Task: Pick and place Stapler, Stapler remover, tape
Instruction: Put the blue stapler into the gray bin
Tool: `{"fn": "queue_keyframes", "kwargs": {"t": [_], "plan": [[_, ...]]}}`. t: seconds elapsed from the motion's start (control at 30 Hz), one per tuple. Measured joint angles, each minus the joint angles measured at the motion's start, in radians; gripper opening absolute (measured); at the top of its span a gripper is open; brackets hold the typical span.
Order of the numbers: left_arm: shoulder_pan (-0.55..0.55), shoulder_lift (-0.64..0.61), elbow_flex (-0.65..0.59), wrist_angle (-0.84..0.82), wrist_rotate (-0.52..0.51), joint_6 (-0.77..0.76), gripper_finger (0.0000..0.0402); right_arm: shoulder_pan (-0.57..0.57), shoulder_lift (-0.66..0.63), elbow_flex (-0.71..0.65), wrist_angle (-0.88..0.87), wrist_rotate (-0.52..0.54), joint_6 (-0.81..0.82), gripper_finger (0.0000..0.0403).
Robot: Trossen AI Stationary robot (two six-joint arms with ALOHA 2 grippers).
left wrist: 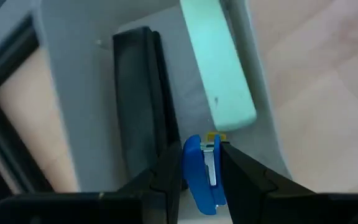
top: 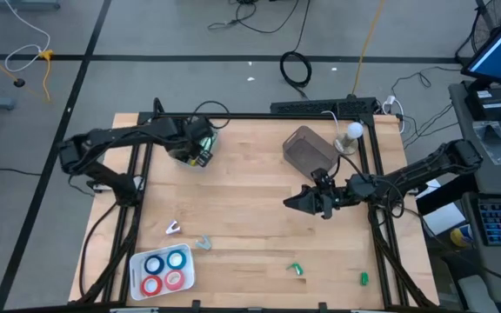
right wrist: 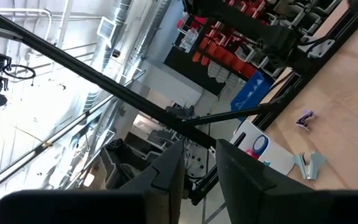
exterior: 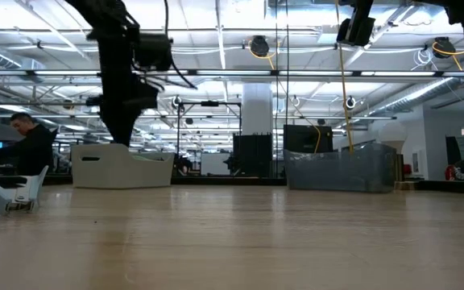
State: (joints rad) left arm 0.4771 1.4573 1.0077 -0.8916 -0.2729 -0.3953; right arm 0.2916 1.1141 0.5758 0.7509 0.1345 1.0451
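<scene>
Next, I release the small blue stapler from my left gripper between the black stapler and the mint-green stapler (top: 200,151) (left wrist: 200,118) in the tray.
My left gripper (left wrist: 202,163) is over the white tray (top: 190,155) at the table's far left and is shut on a small blue stapler (left wrist: 201,177). A black stapler (left wrist: 138,93) and a mint-green stapler (left wrist: 219,68) lie inside that tray. Four tape rolls, two blue and two red, sit in a second white tray (top: 162,269) at the near left. A white stapler remover (top: 174,228) and a grey one (top: 204,243) lie on the wood. My right gripper (top: 296,202) hovers right of the middle, its fingers slightly open and holding nothing. My left gripper pinches the small blue stapler between its two fingers, one on each side of the blue body (left wrist: 194,168). A metal strip shows between the fingertips, and a separate yellow object lies in the tray below. The stapler hangs above the tray floor (left wrist: 79,124), beside the black stapler.
A smoky clear container (top: 310,149) and a white ball-shaped object (top: 352,132) stand at the far right. Two small green pieces (top: 297,269) (top: 364,278) lie near the front edge. Black frame rails run along the table's left and right sides. A person sits in the room behind.
</scene>
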Motion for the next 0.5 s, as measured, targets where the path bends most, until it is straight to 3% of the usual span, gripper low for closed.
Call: {"fn": "queue_keyframes", "kwargs": {"t": [0.5], "plan": [[0.023,0.201,0.000,-0.004,0.010,-0.026,0.0099,0.000,0.000,0.000,0.008,0.001,-0.010,0.0084]]}}
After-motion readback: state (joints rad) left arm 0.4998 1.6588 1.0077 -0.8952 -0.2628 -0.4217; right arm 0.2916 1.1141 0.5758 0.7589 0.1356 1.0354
